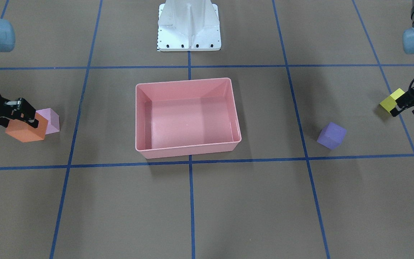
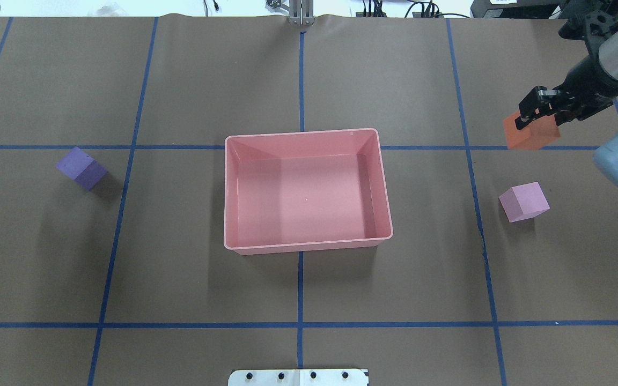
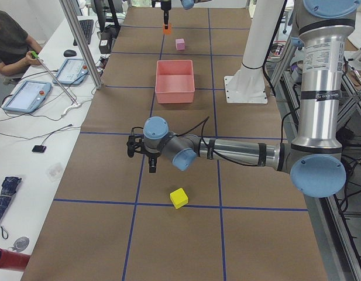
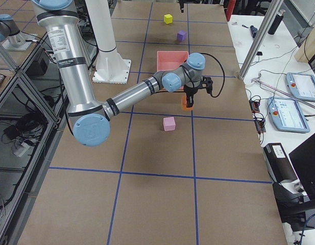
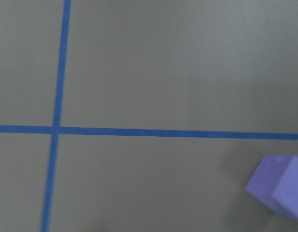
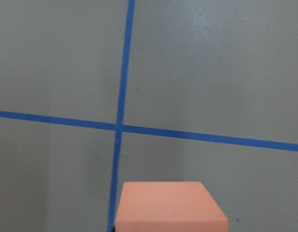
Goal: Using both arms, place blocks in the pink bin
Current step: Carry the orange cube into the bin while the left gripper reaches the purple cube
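Note:
The sides of the purple block (image 1: pixel 331 136) (image 5: pixel 280 186), between the yellow block and the pink bin, are the next place my left gripper should go and close.
The pink bin (image 1: pixel 189 82) stands empty at the table's middle, also in the overhead view (image 2: pixel 309 247). My right gripper (image 1: pixel 23 115) is shut on the orange block (image 1: pixel 25 131) and holds it above the table (image 2: pixel 531 134), next to the light pink block (image 2: pixel 523 202). My left gripper (image 1: pixel 404 112) looks open and empty. It hovers over the table at the other end, beside the yellow block (image 1: pixel 392 100), which lies free on the table (image 3: pixel 179 198). The purple block (image 2: pixel 82 168) lies between that gripper and the bin, and shows low right in the left wrist view (image 5: pixel 279 193).
The white pedestal (image 1: pixel 189 27) stands behind the bin on the robot's side. Blue tape lines cross the brown table. In the exterior left view an operator (image 3: pixel 10 41) sits by tablets, and a metal post (image 3: pixel 81 47) stands at the table's far edge.

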You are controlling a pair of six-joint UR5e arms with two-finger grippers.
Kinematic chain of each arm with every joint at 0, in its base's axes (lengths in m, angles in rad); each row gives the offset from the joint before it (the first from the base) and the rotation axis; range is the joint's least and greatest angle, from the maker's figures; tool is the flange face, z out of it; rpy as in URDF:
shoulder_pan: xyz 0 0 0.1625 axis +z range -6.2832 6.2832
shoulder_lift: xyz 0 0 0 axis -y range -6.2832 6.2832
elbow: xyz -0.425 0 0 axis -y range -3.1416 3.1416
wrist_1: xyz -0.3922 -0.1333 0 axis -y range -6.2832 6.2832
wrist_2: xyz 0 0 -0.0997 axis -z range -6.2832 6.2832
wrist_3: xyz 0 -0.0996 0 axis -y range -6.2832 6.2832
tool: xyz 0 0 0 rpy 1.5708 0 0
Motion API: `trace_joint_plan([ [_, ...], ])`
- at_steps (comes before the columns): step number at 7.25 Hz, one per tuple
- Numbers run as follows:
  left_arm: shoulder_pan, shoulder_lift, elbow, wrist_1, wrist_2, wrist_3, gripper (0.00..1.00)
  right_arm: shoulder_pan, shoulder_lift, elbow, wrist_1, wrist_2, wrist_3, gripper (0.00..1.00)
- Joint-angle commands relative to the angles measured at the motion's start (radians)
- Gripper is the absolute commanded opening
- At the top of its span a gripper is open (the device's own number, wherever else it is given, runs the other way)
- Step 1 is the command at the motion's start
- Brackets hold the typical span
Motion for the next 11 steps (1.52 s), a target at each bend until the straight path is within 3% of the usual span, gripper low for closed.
trace_joint_plan([
  [1, 0.138, -0.085, 0.009, -0.018, 0.083, -0.295, 0.99, -0.158, 0.15, 0.012, -0.005, -0.094, 0.303, 0.0],
  [4, 0.193, -0.128, 0.06, -0.014, 0.07, -0.505, 0.97, -0.346, 0.354, -0.072, -0.003, -0.271, 0.571, 0.0],
  [5, 0.217, -0.128, 0.054, -0.015, 0.071, -0.552, 0.98, -0.375, 0.394, -0.112, -0.003, -0.292, 0.606, 0.0],
  [8, 0.251, -0.127, 0.064, 0.032, 0.079, -0.577, 0.99, -0.457, 0.394, -0.126, 0.002, -0.375, 0.611, 0.0],
  [9, 0.254, -0.128, 0.06, 0.064, 0.079, -0.59, 0.99, -0.46, 0.394, -0.145, 0.003, -0.375, 0.608, 0.44],
  [10, 0.26, -0.131, 0.057, 0.065, 0.081, -0.639, 0.99, -0.466, 0.394, -0.152, 0.017, -0.384, 0.607, 0.73],
  [11, 0.301, -0.171, 0.078, 0.068, 0.084, -0.665, 0.99, -0.467, 0.394, -0.171, 0.049, -0.391, 0.607, 0.76],
])
